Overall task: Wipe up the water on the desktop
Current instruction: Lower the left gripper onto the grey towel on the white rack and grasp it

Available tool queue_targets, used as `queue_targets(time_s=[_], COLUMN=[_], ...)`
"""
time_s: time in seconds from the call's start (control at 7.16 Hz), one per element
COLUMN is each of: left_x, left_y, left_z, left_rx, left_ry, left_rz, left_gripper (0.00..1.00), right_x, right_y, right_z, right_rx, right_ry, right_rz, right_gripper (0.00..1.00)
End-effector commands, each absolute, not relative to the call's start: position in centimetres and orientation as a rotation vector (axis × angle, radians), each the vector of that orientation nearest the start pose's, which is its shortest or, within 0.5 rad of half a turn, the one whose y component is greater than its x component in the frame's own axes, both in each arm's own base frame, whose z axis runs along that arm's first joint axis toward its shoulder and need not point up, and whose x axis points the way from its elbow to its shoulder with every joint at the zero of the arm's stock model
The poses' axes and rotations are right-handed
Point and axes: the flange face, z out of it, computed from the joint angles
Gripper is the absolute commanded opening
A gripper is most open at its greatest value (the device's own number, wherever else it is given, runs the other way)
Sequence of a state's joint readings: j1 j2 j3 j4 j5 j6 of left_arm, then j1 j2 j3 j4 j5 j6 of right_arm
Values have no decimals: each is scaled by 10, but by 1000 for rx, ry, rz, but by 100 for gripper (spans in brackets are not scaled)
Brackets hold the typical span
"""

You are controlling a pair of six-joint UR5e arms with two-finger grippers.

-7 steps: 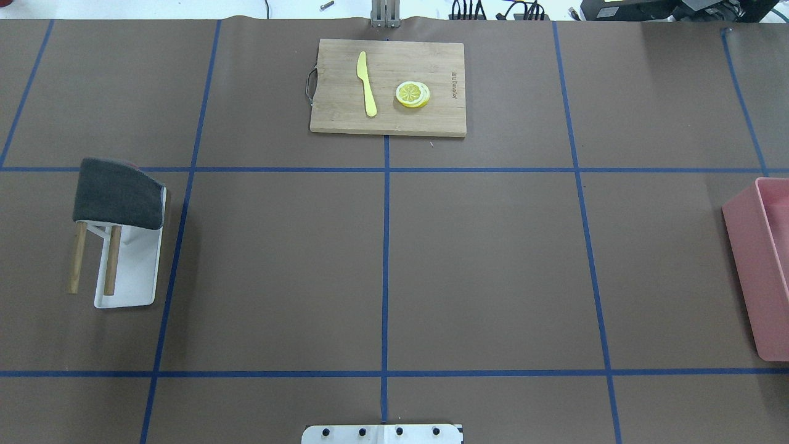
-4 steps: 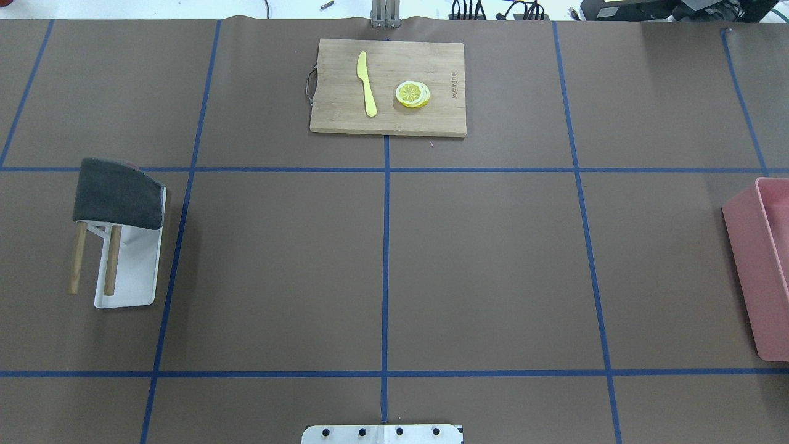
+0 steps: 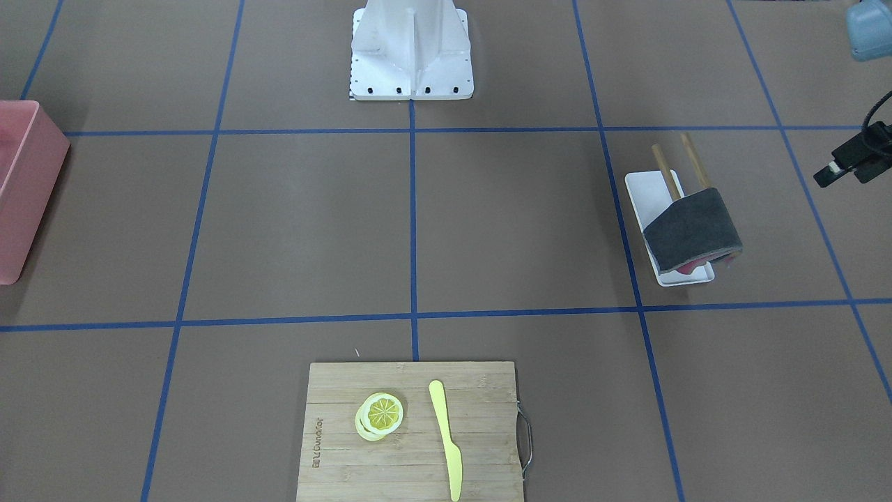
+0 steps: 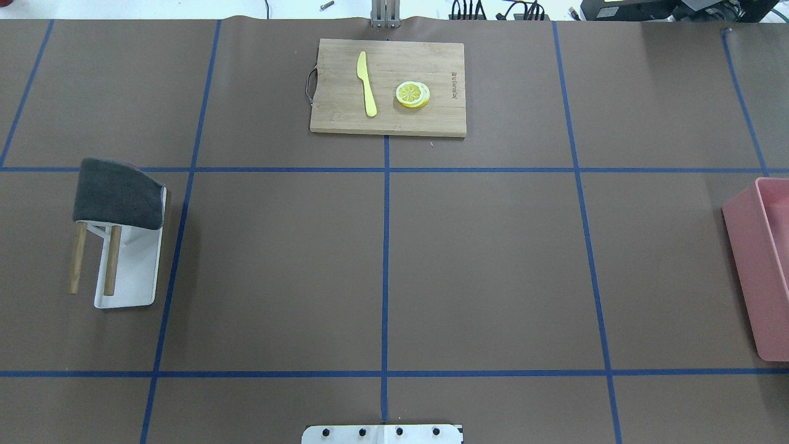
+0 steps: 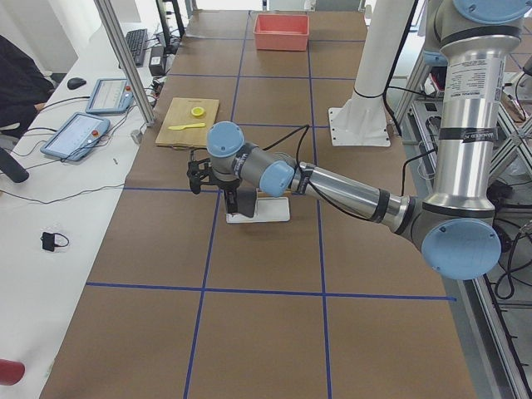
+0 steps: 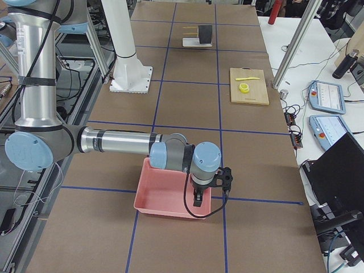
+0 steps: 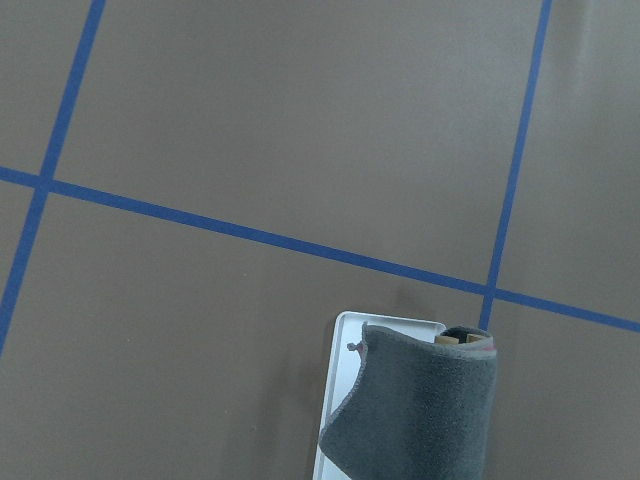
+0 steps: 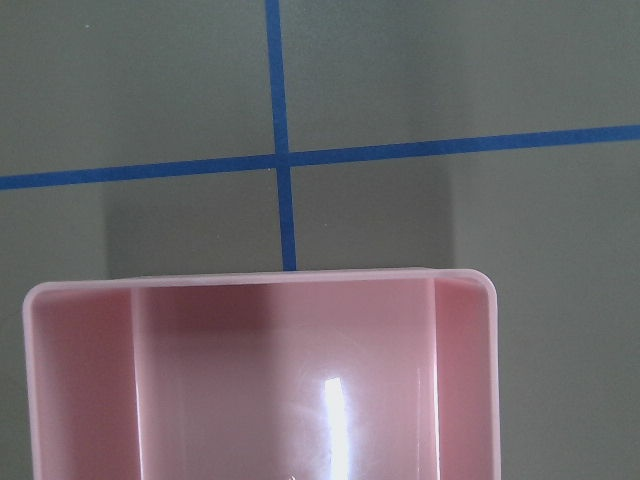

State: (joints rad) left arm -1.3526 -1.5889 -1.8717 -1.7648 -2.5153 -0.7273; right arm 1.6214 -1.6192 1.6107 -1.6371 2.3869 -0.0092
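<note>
The robot's left gripper should close on the middle of the dark grey cloth's top fold (image 3: 725, 213) (image 7: 410, 446), where it hangs over the small wooden rack.
The brown desktop (image 4: 493, 259) with blue tape lines lies flat; no water shows on it in any view. A dark grey cloth (image 4: 117, 194) hangs over a small wooden rack on a white base (image 4: 132, 271) at the left, and it also fills the lower edge of the left wrist view (image 7: 420, 420). My left gripper (image 5: 201, 176) hovers next to that rack; I cannot tell whether it is open or shut. My right gripper (image 6: 198, 198) hangs over the far rim of the pink bin (image 6: 165, 196); I cannot tell its state either.
A bamboo cutting board (image 4: 388, 86) at the far middle carries a yellow knife (image 4: 367, 83) and lemon slices (image 4: 412, 94). The pink bin (image 4: 761, 265) stands at the right edge. The robot's white base (image 3: 411, 52) is at the near edge.
</note>
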Motion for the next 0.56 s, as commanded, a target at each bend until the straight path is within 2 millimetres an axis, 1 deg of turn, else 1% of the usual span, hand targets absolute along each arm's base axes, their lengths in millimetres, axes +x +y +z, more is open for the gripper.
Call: queue_targets(time_s=[0.0,0.14,0.28,0.42], left_x=[93,119,139,146], left_y=[-491,-489,-488,-487], left_z=[463,461,466,472], left_rx=[-21,0,6,-7], left_ry=[1031,1010,993,987], left_rz=[-196,-208,-218,-213], left_gripper=[98,98,98,98], right_x=[84,84,84,84], right_y=[-462,-462,-462,-463], right_z=[667,667,667,666], right_rx=[-48,-48,-46,-45], right_ry=[-819,-819,-819,-819], right_rz=[70,70,70,69], right_gripper=[100,100,100,100])
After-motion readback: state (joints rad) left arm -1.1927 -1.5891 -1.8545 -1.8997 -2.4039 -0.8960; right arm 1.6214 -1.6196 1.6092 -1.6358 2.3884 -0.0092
